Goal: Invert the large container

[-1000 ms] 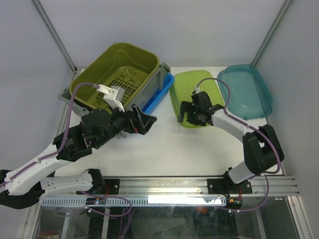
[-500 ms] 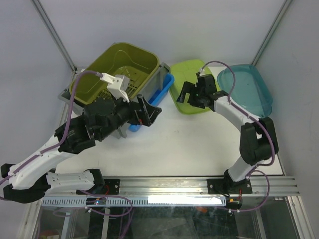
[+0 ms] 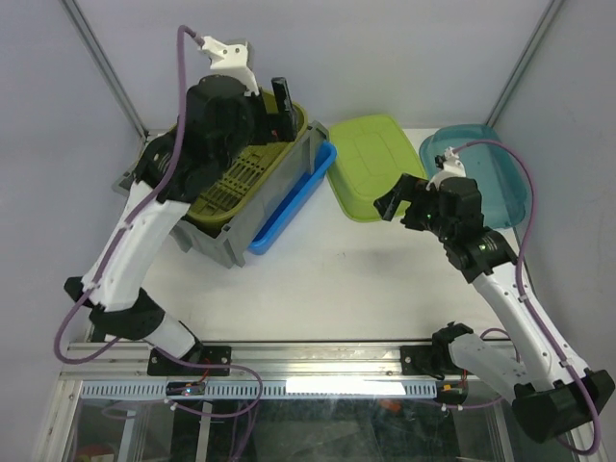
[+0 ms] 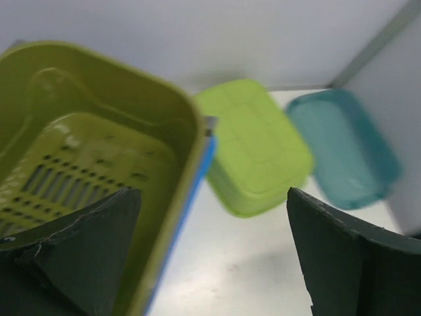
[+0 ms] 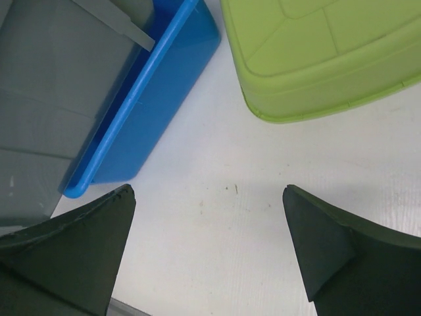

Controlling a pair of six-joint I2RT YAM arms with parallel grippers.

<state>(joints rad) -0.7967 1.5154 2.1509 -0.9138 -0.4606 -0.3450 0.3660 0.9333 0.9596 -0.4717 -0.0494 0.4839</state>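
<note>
The robot's left gripper should next go to the olive-green basket and close on the middle of its long rim (image 3: 270, 173) (image 4: 158, 252) beside the blue tub.
The large grey crate (image 3: 258, 200) stands upright at the back left, with the olive-green slotted basket (image 3: 236, 178) nested inside it. Its ribbed wall also shows in the right wrist view (image 5: 56, 99). My left gripper (image 3: 284, 106) is raised high above the basket's far right corner, open and empty; its view (image 4: 210, 263) looks down past the basket (image 4: 85, 145). My right gripper (image 3: 395, 210) is open and empty, above the table right of the crate; in its own view (image 5: 207, 243) there is bare table between the fingers.
A blue tub (image 3: 289, 197) leans against the crate's right wall. An upside-down lime-green tub (image 3: 371, 173) and a teal tub (image 3: 481, 173) lie at the back right. Frame posts stand at both back corners.
My left arm has swung up from in front of the crate to high above the basket. My right gripper has drawn back from the lime tub toward the right.
</note>
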